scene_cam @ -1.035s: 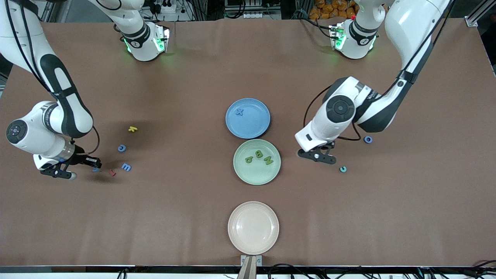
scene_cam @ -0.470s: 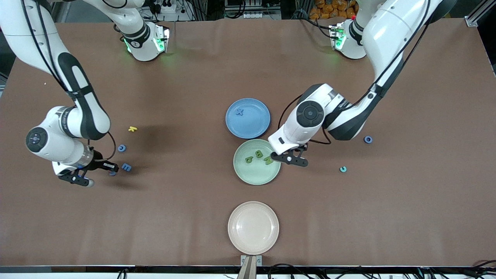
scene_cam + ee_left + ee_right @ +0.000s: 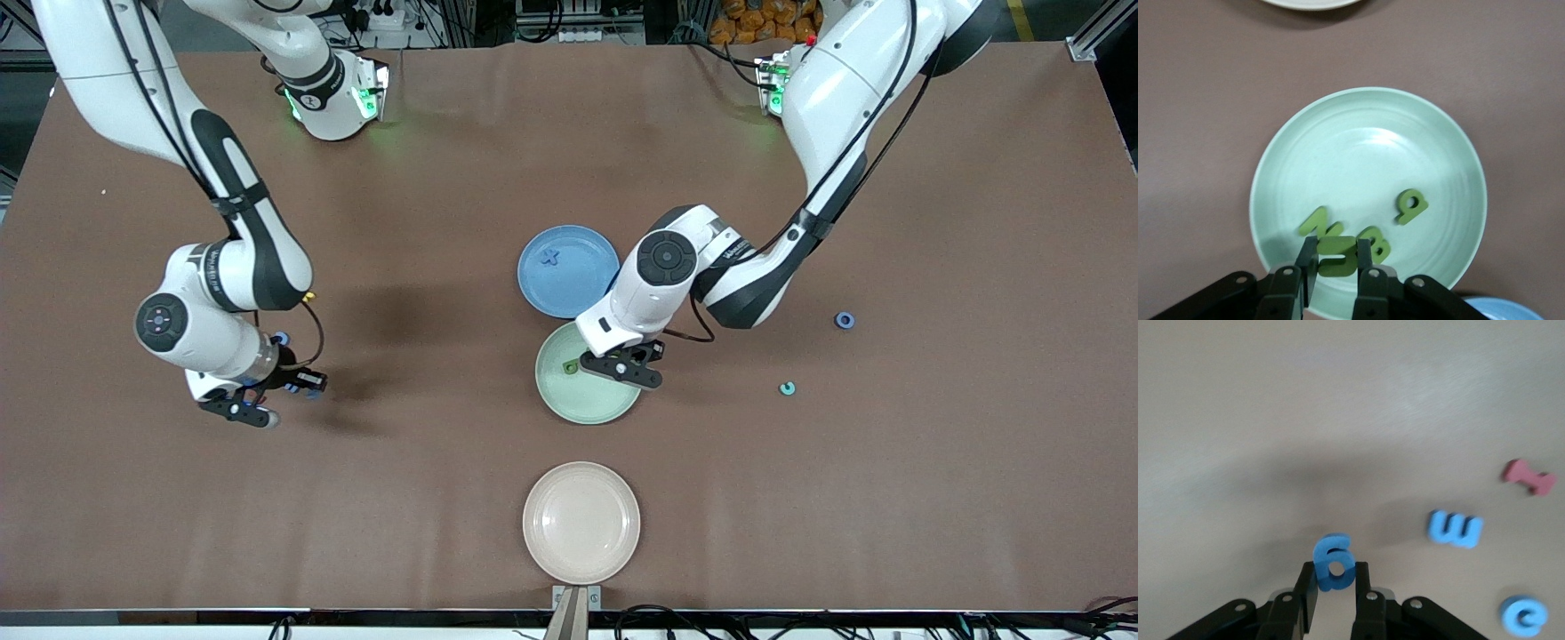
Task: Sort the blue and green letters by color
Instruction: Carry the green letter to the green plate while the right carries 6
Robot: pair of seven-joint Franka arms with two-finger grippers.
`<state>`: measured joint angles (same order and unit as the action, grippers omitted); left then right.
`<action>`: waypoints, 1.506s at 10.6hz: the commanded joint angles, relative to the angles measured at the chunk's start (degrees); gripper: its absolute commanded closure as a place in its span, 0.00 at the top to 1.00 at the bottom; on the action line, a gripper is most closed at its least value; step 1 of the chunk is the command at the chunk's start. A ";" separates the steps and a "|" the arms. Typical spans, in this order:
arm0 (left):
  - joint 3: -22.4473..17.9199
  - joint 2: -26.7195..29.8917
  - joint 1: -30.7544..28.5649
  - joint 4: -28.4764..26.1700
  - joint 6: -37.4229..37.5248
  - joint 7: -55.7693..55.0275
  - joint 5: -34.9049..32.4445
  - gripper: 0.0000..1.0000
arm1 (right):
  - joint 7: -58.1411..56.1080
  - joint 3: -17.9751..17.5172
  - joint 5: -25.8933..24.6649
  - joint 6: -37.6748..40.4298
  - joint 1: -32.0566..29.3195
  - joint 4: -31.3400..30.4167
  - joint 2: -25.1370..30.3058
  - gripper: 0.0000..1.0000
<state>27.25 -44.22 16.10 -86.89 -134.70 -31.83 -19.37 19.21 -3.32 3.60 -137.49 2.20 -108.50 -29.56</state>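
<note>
The blue letter in my right gripper, now above the bare table, will be let go in the blue plate point(image 3: 539, 278), beside the plus-shaped one, toward the green plate.
My left gripper point(image 3: 1337, 259) is shut on an olive green letter point(image 3: 1337, 255) and hangs low over the green plate point(image 3: 1371, 143). Three more green letters point(image 3: 1411, 205) lie in that plate. In the front view the left gripper point(image 3: 636, 356) covers most of them; one green letter point(image 3: 570, 364) shows. My right gripper point(image 3: 1335, 577) is shut on a blue letter point(image 3: 1333, 569) above the bare table, toward the right arm's end point(image 3: 307, 389). Blue letters point(image 3: 1455, 528) point(image 3: 1523, 615) lie on the table beside it. The blue plate point(image 3: 582, 289) holds one blue letter point(image 3: 550, 256).
A beige plate point(image 3: 581, 523) sits nearest the front camera. A dark red letter point(image 3: 1528, 477) lies by the loose blue ones, and a yellow letter point(image 3: 308, 296) peeks out by the right arm. A blue ring letter point(image 3: 844, 320) and a teal letter point(image 3: 787, 388) lie toward the left arm's end.
The left arm carried its green letter from beside the green plate to over it. The right arm moved toward the table's middle with the blue letter, passing over the loose letters.
</note>
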 commanded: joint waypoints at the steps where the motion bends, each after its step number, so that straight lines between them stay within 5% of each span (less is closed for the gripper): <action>1: -0.80 -1.83 1.22 1.81 -3.99 -0.43 0.65 1.00 | 4.51 0.33 0.62 2.14 5.42 -0.57 2.13 0.22; 8: -0.71 3.69 -3.61 0.76 -2.33 1.15 -1.63 1.00 | 12.76 0.33 0.53 16.80 19.48 -1.01 11.09 0.22; 16: -0.36 17.74 -11.34 0.76 15.58 2.38 -0.75 1.00 | 35.18 0.33 0.53 16.03 40.76 -0.57 10.31 0.22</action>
<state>26.63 -31.43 7.46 -84.43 -123.19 -29.94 -19.97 50.07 -3.47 3.63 -120.74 39.18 -108.75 -19.31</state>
